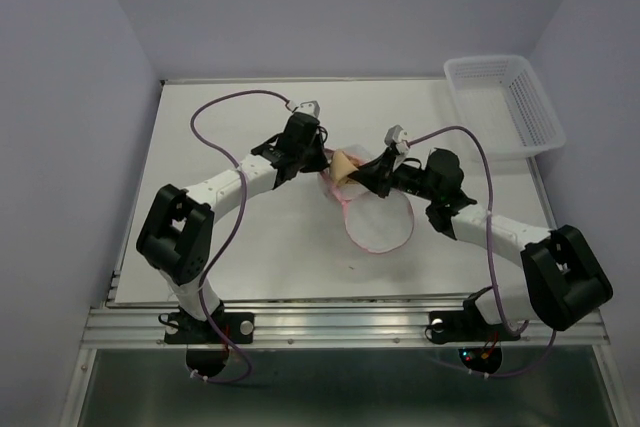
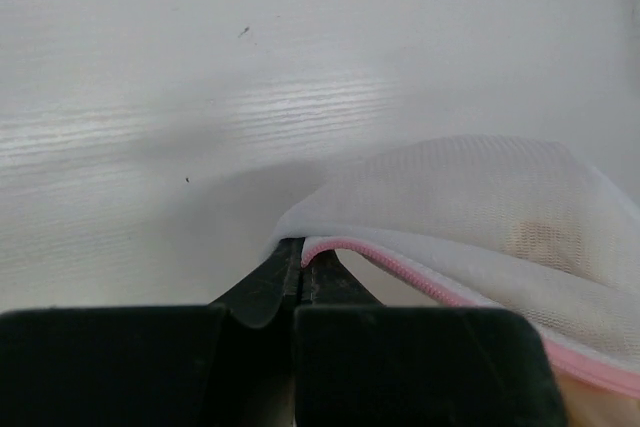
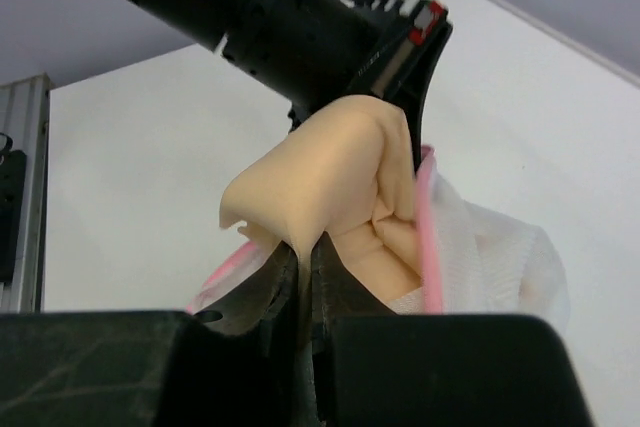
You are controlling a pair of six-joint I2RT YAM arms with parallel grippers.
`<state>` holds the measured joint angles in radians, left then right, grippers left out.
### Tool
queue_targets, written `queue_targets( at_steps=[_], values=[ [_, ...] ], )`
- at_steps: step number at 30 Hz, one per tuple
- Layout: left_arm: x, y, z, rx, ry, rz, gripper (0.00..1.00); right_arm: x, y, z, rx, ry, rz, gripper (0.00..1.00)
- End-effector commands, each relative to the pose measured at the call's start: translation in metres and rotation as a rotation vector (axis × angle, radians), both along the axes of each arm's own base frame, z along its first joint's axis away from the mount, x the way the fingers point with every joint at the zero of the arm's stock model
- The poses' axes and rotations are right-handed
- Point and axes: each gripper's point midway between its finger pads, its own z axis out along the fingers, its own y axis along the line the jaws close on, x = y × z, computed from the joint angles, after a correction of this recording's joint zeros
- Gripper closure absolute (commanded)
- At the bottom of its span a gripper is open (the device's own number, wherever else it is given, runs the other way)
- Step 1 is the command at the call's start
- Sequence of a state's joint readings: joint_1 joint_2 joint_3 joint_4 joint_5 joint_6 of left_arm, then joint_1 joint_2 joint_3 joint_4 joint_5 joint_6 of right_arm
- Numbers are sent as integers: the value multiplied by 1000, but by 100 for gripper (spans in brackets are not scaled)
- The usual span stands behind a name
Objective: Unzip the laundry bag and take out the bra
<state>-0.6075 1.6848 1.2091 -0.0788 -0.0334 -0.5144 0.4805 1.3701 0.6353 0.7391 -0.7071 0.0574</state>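
My left fingertips will release the laundry bag on the white table (image 1: 325,178) below, farther from the plastic basket.
The laundry bag (image 1: 378,217), white mesh with a pink zipper rim, lies open at mid-table. My left gripper (image 1: 322,159) is shut on its rim at the far left; in the left wrist view (image 2: 298,252) the pink rim (image 2: 420,282) runs from the jaws and white mesh (image 2: 480,197) bulges to the right. The beige bra (image 1: 345,167) sticks up out of the bag's far end. My right gripper (image 1: 362,175) is shut on a fold of the bra (image 3: 320,177), seen in the right wrist view (image 3: 305,252), with mesh (image 3: 490,257) beside it.
A white lattice plastic basket (image 1: 505,105) stands at the table's far right corner. The left arm's black wrist (image 3: 290,27) is close behind the bra in the right wrist view. Purple cables loop over both arms.
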Motion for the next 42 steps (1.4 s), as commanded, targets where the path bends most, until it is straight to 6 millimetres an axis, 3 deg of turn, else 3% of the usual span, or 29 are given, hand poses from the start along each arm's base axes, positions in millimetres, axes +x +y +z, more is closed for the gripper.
queue_targets(
  at_steps=[1, 2, 3, 10, 13, 16, 18, 25, 26, 28, 30, 34, 36, 42],
  values=[
    [4, 11, 4, -5, -26, 43, 100, -16, -3, 74, 181, -200, 1, 99],
    [4, 11, 3, -7, -25, 42, 100, -7, -14, 92, 258, -202, -103, 98],
    [3, 12, 1, -5, -21, 43, 100, -9, -15, 94, 269, -194, -101, 98],
    [-5, 8, 4, -40, -24, 10, 100, 41, -58, 126, 493, -120, -464, 97],
    [-10, 9, 8, -55, -31, 3, 100, 49, -72, 138, 572, -108, -547, 97],
    [-11, 11, 9, -63, -45, 15, 100, 67, -103, 152, 706, -55, -713, 99],
    [-12, 11, 6, -66, -40, 13, 100, 68, -109, 165, 768, -61, -728, 99],
    [-14, 10, 7, -92, -45, 19, 100, 72, -104, 184, 806, -83, -699, 99],
    [-14, 9, 12, -101, -54, 17, 100, 67, -91, 191, 768, -122, -623, 99],
    [-14, 1, 21, -131, -65, -13, 100, 65, -62, 187, 681, -125, -496, 99],
    [-10, -4, 33, -139, -100, -20, 100, 62, -34, 173, 634, -127, -352, 99],
    [-5, -6, 30, -125, -97, -19, 100, 63, -30, 176, 676, -115, -324, 99],
    [-6, -8, 24, -122, -84, -22, 100, 66, -32, 187, 729, -105, -321, 99],
    [-14, -9, 0, -133, -36, -28, 100, 88, -55, 213, 869, -89, -461, 99]
  ],
)
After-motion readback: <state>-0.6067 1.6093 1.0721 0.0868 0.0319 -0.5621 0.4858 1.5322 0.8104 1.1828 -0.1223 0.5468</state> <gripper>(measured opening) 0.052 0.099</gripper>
